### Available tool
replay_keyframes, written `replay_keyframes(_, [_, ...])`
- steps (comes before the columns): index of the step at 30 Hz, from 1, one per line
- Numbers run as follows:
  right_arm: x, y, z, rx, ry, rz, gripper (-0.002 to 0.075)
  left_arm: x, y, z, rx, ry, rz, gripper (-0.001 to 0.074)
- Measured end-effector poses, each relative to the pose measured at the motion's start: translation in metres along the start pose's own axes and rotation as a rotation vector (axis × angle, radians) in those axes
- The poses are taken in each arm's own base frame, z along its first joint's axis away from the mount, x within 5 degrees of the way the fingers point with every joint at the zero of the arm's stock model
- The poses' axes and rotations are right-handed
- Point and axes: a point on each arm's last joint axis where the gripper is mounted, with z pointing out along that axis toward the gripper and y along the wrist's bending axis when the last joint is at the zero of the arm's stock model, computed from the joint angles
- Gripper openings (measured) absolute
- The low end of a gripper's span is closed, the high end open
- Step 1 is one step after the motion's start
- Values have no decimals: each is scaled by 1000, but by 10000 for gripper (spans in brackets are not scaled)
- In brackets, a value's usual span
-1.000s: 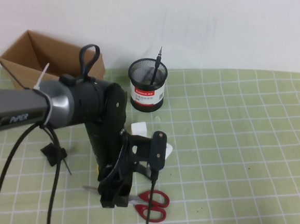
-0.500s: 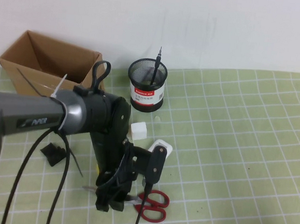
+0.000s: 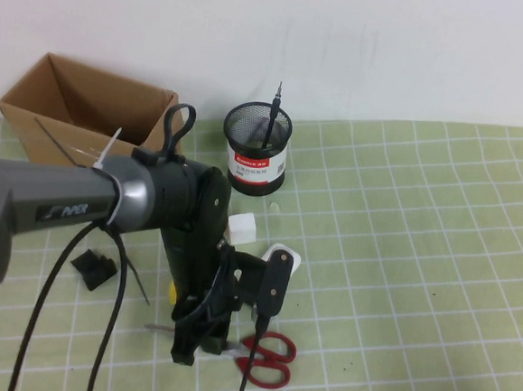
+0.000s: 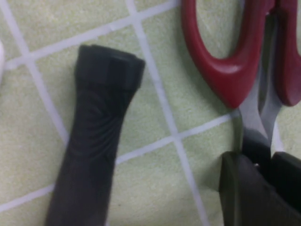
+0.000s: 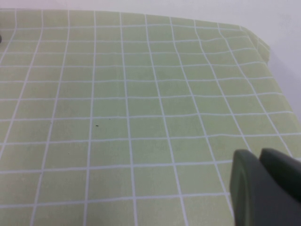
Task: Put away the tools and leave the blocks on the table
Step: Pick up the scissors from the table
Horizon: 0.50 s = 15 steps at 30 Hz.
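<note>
My left gripper is holding the red-handled scissors. It will let go of them inside the open cardboard box [image 3: 104, 118], with the handles toward the mesh cup.
The red-handled scissors [image 3: 267, 359] lie on the green grid table [image 3: 401, 261] at the front. My left gripper [image 3: 197, 346] is down on their blade side. In the left wrist view its fingers [image 4: 240, 188] stand close together around the steel shank of the scissors [image 4: 221, 61]. The black-handled screwdriver [image 4: 96, 141] lies beside them, hidden under the arm in the high view. The thin precision driver [image 3: 274, 113] stands in the mesh cup [image 3: 258, 150]. The white block [image 3: 241, 227] and a bit of the yellow block [image 3: 173, 290] show; the orange block is hidden. My right gripper [image 5: 261, 162] is shut over bare cloth.
An open cardboard box [image 3: 87, 109] stands at the back left. A white earbud case [image 3: 282, 255] lies by the arm's wrist. A small black bracket [image 3: 93, 269] lies at the left. The left arm's cable hangs over the scissors.
My left arm has shifted a little and settled lower over the scissors' blades. The scissors have stayed in place.
</note>
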Motion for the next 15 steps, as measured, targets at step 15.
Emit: replay_keyframes(15, [0,0,0,0,0,0,-11,6,-31,-116,-153,123,-126,73])
